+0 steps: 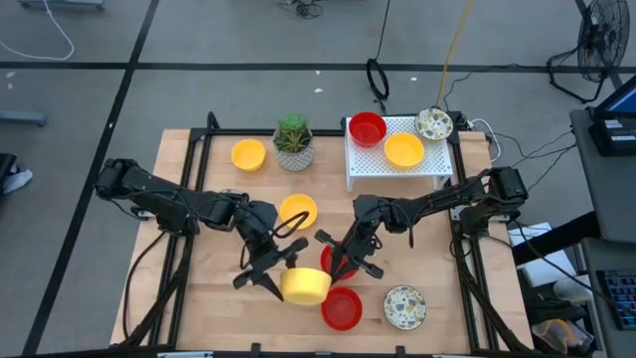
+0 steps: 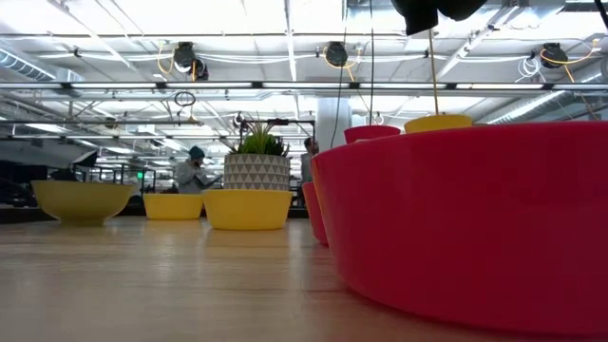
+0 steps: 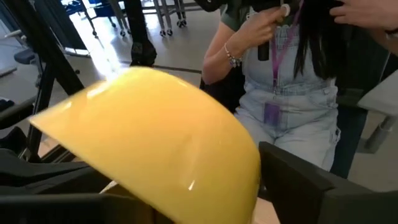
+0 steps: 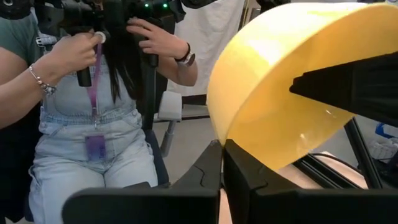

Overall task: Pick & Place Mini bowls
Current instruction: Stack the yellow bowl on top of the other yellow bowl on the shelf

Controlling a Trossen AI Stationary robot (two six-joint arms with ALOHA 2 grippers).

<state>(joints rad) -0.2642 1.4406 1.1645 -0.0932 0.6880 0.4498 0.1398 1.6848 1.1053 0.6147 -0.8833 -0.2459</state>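
My right gripper's shut fingers are only touching the yellow bowl's rim, so my right gripper needs to open and take the bowl's rim deeper [image 4: 234, 122] before my left gripper lets it go.
My left gripper [image 1: 277, 268] [image 3: 186, 199] is partly open at a yellow mini bowl [image 1: 305, 285] [image 3: 155, 137] near the table's front middle. My right gripper [image 1: 343, 259] [image 4: 222, 165] is shut and points level at that yellow bowl [image 4: 273, 81] from close by. It hovers above a red bowl [image 1: 331, 262] that it partly hides. Another red bowl [image 1: 342, 309] [image 2: 475, 218] and a speckled bowl [image 1: 404, 305] sit on their bases near the front edge. Two more yellow bowls [image 1: 298, 210] [image 1: 248, 154] rest farther back on the wood. My left gripper is around the yellow bowl's rim [image 3: 118, 186], one dark finger [image 4: 348, 87] showing against the bowl's wall in the right wrist view. The exact contact is hidden under the bowl. The bowl is lifted and tipped on its side, its domed underside [image 3: 174, 124] turned up.
A white perforated rack [image 1: 397, 169] at the far right carries a red [image 1: 367, 127], a yellow [image 1: 403, 149] and a speckled bowl [image 1: 434, 123]. A potted plant [image 1: 293, 142] [image 2: 256, 166] stands at the far middle. A person in denim [image 3: 292, 93] [image 4: 93, 124] sits beyond the table's near edge.
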